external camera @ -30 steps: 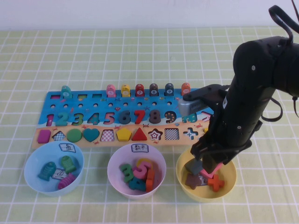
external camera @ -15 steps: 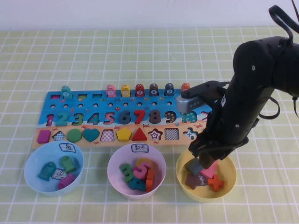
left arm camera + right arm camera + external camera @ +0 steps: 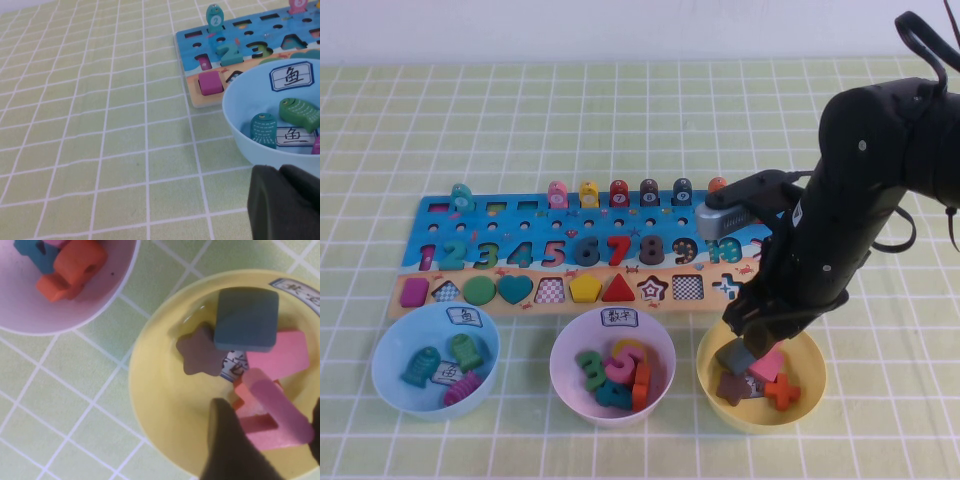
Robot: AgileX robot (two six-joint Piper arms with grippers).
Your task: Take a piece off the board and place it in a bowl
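Observation:
I should use my right gripper to set the pink-red chevron, now hanging low over the yellow bowl, down in the yellow bowl (image 3: 766,408) (image 3: 214,404) between the brown star and the orange-red plus.
My right gripper (image 3: 757,358) hangs low over the yellow bowl (image 3: 812,392), shut on the pink-red chevron piece (image 3: 768,362). In the right wrist view the piece (image 3: 280,415) spans the gap between the two dark fingers, just above the bowl's inside (image 3: 155,395). A grey-blue square (image 3: 246,318), a brown star (image 3: 200,351) and an orange-red plus (image 3: 783,390) lie in that bowl. The long blue and tan board (image 3: 520,215) lies behind the bowls. My left gripper (image 3: 280,169) shows only in the left wrist view, shut, beside the light blue bowl (image 3: 240,125).
A pink bowl (image 3: 563,352) with number pieces stands left of the yellow one. The light blue bowl (image 3: 386,345) with fish pieces stands at the far left. The board carries numbers, shape pieces and numbered fish. Green checked cloth covers the table.
The right arm has shifted slightly up and to the left over the yellow bowl, with the pink piece still between its fingers. The bowls and the board have not moved.

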